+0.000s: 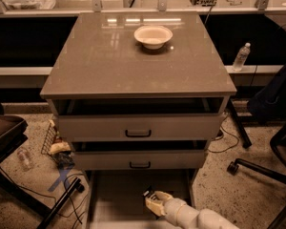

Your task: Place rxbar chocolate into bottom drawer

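Note:
The rxbar chocolate, now over the drawer's middle, will go down from my gripper on the bottom drawer's inside point(130, 210), near the middle and toward the front.
The bottom drawer point(117, 194) is pulled out at the foot of the cabinet, its dark floor showing. My gripper point(153, 200) reaches in from the lower right and hangs over the drawer's middle. A small dark piece, the rxbar chocolate point(147, 193), sticks out at its tip, and the gripper is shut on it. The rest of the bar is hidden by the gripper.
A white bowl point(153, 35) sits on the cabinet top point(109, 66). The two upper drawers point(138, 126) are closed above the bottom one. A water bottle point(241, 56) stands at the right, a chair base point(257, 168) at the lower right, and clutter and cables point(57, 149) at the left.

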Robot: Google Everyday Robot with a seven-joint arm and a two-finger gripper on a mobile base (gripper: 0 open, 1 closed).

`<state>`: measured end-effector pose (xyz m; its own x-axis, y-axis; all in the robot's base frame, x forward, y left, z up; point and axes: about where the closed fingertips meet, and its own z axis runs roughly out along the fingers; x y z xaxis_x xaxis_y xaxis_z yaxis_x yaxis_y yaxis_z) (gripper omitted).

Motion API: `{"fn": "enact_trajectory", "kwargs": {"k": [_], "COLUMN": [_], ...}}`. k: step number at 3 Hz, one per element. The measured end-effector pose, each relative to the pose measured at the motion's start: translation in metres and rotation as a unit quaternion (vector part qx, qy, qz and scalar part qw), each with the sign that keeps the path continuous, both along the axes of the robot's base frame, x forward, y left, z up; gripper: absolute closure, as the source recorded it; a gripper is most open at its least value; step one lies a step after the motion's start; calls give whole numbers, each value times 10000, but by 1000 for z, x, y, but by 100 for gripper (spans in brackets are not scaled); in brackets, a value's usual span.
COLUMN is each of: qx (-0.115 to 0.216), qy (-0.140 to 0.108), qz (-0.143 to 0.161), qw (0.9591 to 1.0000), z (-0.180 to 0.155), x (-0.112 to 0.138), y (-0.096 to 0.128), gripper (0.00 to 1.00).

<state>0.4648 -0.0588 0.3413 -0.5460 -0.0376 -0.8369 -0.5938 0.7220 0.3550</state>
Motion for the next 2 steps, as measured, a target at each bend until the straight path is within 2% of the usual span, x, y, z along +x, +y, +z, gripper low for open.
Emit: {"fn": "enact_trajectory", "kwargs": {"k": [1,2], "qx": [243,349], "qy": [159,310], "qz": [-46,-106], "qw": [9996,9989], "z": [-40,-79], "x": [-1,-6], "y": [32,65], "gripper": [100,100]}}
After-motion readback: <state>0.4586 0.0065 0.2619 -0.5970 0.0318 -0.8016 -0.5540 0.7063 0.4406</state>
